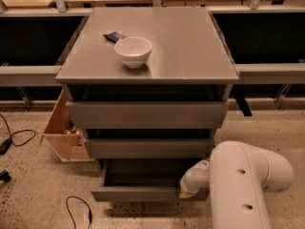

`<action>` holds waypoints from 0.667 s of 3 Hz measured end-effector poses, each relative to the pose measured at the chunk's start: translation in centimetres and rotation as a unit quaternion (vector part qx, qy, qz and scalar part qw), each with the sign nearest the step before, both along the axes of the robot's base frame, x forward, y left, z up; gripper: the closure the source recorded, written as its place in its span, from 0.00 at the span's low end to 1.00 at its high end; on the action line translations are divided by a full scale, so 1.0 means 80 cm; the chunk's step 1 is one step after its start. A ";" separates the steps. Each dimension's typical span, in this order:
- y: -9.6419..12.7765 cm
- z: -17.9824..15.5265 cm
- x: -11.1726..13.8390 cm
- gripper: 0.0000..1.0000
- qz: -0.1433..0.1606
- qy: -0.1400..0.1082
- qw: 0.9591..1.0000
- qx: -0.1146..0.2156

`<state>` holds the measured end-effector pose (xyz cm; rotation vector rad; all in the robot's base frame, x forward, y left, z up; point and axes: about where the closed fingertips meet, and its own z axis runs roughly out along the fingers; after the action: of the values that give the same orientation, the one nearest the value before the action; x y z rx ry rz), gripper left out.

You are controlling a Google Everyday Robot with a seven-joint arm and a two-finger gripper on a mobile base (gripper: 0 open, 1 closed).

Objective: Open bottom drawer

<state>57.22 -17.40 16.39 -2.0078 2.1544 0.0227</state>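
Observation:
Next, my gripper releases the bottom drawer further out, its front over the shadowed part of the speckled floor point(149, 209).
The bottom drawer point(138, 193) of the grey cabinet point(190, 56) stands pulled out, its shallow grey tray interior point(143, 175) showing. Its plain grey front is the lowest and nearest of the three fronts. My white arm point(248, 185) comes in from the lower right. The gripper point(190, 187) sits at the drawer's right front corner, against the front edge, mostly hidden behind the white wrist.
A white bowl point(133, 51) and a small dark object point(114, 36) rest on the cabinet top. A light wooden box point(64, 130) stands open at the cabinet's left. Black cables point(19, 137) lie on the speckled floor. Dark shelving runs behind.

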 end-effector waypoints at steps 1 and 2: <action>0.003 0.001 0.000 1.00 0.000 0.000 1.000 0.000; -0.002 0.000 -0.015 1.00 0.002 0.007 1.000 0.004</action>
<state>55.99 -17.60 16.42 -2.0137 2.1560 0.0465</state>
